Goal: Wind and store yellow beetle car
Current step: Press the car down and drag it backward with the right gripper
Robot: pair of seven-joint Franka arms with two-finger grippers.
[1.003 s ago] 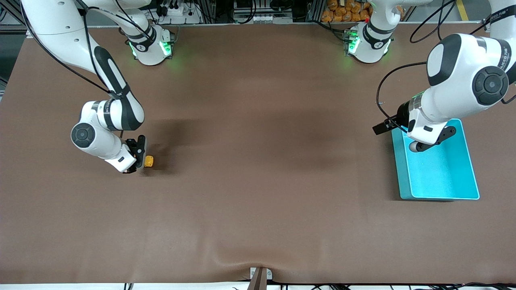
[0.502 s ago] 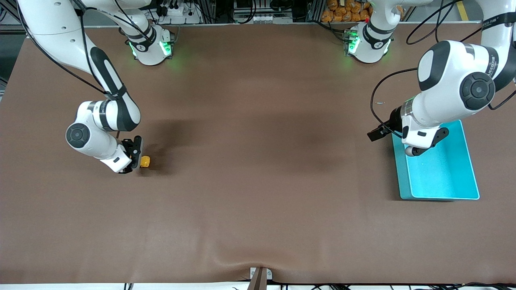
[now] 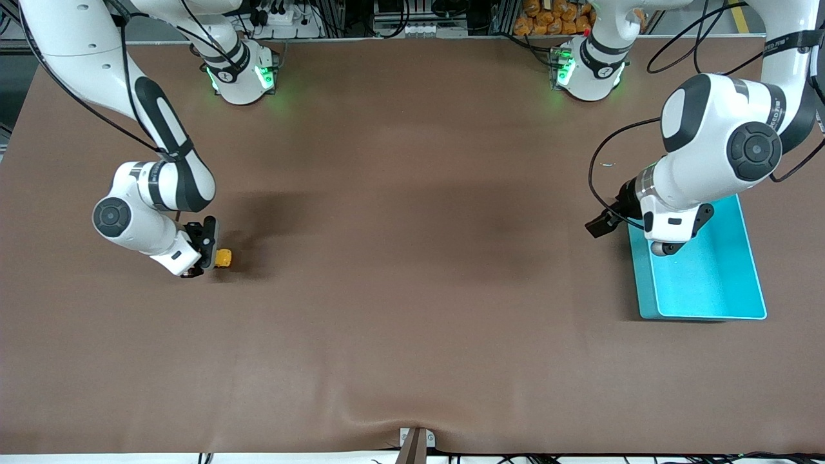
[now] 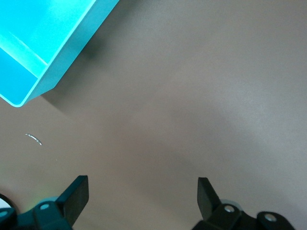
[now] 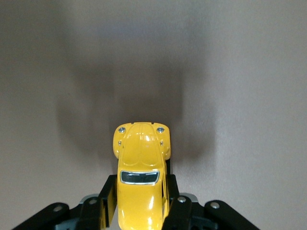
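Observation:
The yellow beetle car will come to rest on the brown mat (image 3: 156, 255) beneath the white wrist of my right arm, where my right gripper will let go of it.
The yellow beetle car (image 3: 223, 258) is a tiny yellow toy with dark windows, low on the brown table toward the right arm's end. My right gripper (image 3: 209, 252) is shut on it. In the right wrist view the car (image 5: 141, 178) sits between the two black fingers (image 5: 107, 199), its nose pointing away from the wrist. My left gripper (image 3: 659, 248) is open and empty, up over the rim of the teal bin (image 3: 702, 303) at the left arm's end. The left wrist view shows its fingers (image 4: 76, 195) wide apart over bare table, with a corner of the bin (image 4: 57, 62).
The brown mat (image 3: 412, 258) covers the whole table. Both arm bases (image 3: 242, 74) stand along its edge farthest from the front camera. A small metal bracket (image 3: 416, 441) sits at the middle of the nearest edge.
My right gripper has drawn the car along the table toward the right arm's end. My left arm has shifted slightly toward the table's middle, still over the bin's rim.

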